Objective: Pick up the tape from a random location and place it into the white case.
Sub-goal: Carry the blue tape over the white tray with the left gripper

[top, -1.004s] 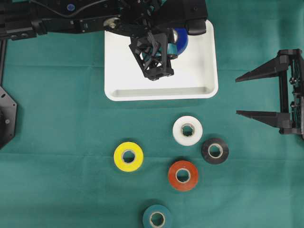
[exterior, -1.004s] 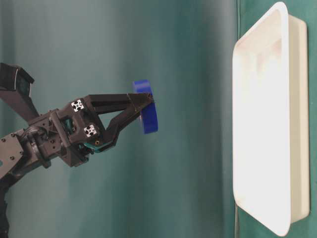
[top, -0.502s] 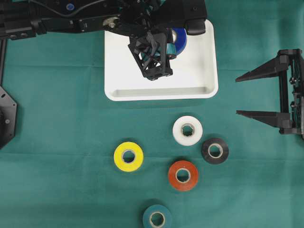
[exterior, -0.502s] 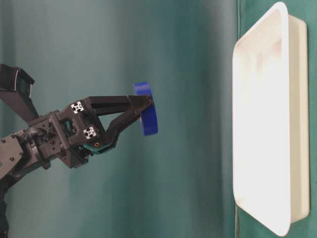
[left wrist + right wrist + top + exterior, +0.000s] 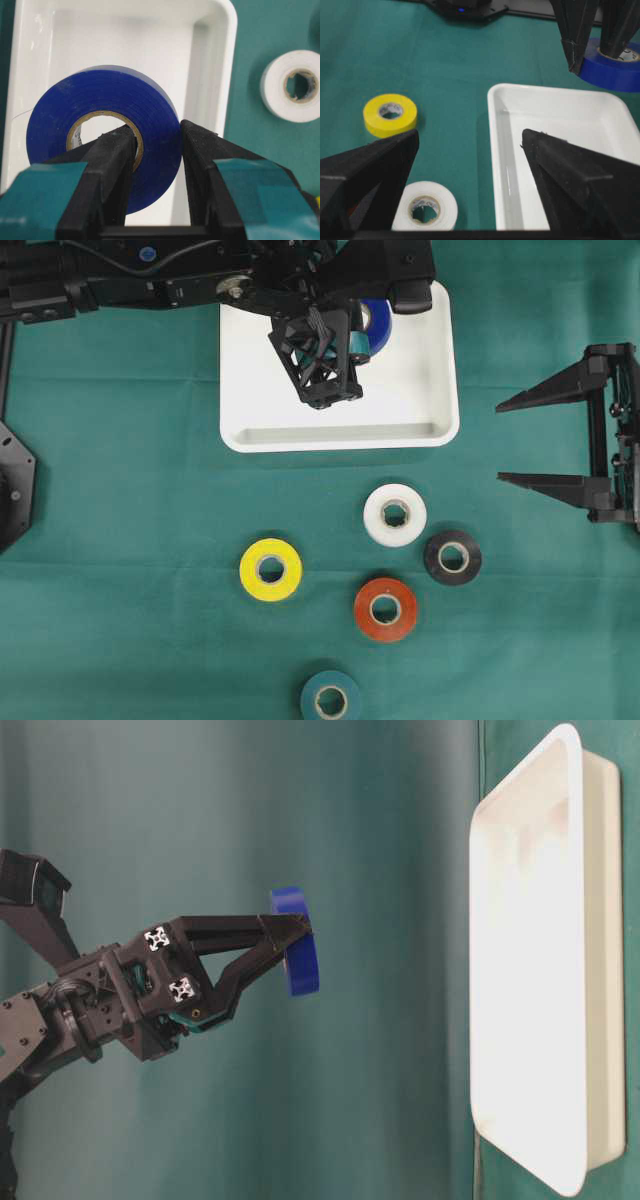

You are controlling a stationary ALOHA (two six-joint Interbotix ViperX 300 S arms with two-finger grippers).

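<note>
Next, my left gripper releases the blue tape roll so it lies flat on the middle of the white case's bottom (image 5: 333, 370) (image 5: 121, 154). The tape roll still hangs above the case.
A blue tape roll (image 5: 379, 318) hangs above the far part of the white case (image 5: 430, 390), clear of its floor in the table-level view. My left gripper (image 5: 156, 132) is shut on the tape (image 5: 100, 100), one finger through its core and the other on its outer face. The case (image 5: 125, 40) lies directly below the tape, and the table-level view shows the held tape (image 5: 298, 955) apart from the case (image 5: 530, 970). Off to the case's right, my right gripper (image 5: 498, 443) stands open and holds nothing.
Loose rolls lie on the green cloth in front of the case: white (image 5: 395, 515), black (image 5: 452, 557), yellow (image 5: 271, 569), orange-red (image 5: 385, 609) and teal (image 5: 331, 699). The left arm stretches along the far edge.
The left gripper with the blue tape has not moved. The right gripper has not moved.
</note>
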